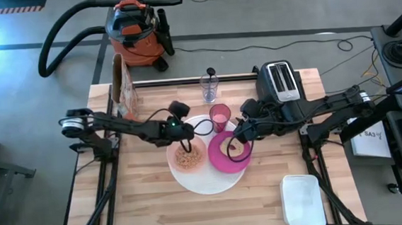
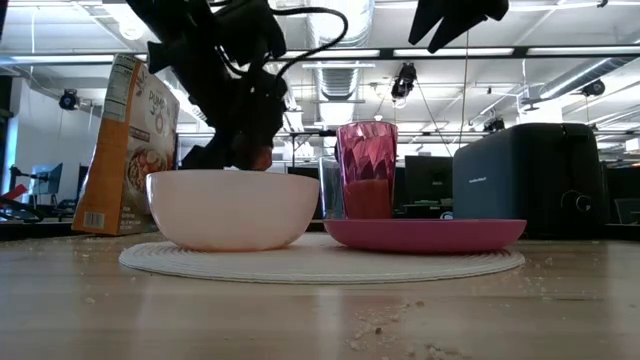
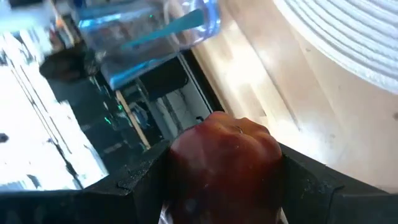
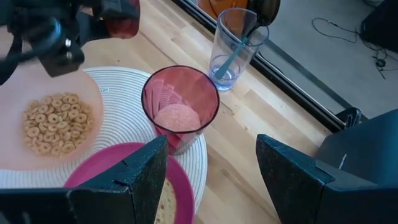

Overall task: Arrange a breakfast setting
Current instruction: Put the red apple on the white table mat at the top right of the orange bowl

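Note:
The robot's left gripper will release the red apple on the white table mat's far edge (image 1: pixel 201 109), next to the translucent pink cup.
A large white round table mat carries a pale pink bowl (image 1: pixel 188 157) of cereal rings, a smaller magenta plate (image 1: pixel 222 164) and a translucent pink cup (image 1: pixel 220 116). A clear glass (image 1: pixel 210 90) with a teal-handled spoon (image 4: pixel 233 56) stands behind them on the table. My left gripper (image 1: pixel 185 135) is above the bowl's far rim, shut on a red apple (image 3: pixel 224 155). My right gripper (image 1: pixel 233 144) hovers open and empty over the magenta plate (image 4: pixel 112 174), near the cup (image 4: pixel 180 106). My left gripper pinches the red apple by its two opposite sides (image 3: pixel 180 162) between its two fingers (image 3: pixel 140 177). The apple is lifted clear, just above the bowl's far rim in the low view (image 2: pixel 262 155).
A cereal box (image 1: pixel 123 86) stands at the far left. A black toaster (image 1: pixel 278 82) stands at the far right. An open white container (image 1: pixel 303 201) lies at the near right corner. An orange-and-black shop vacuum (image 1: pixel 135 28) stands on the floor beyond the table. A pale piece of food (image 1: pixel 237 148) lies on the magenta plate.

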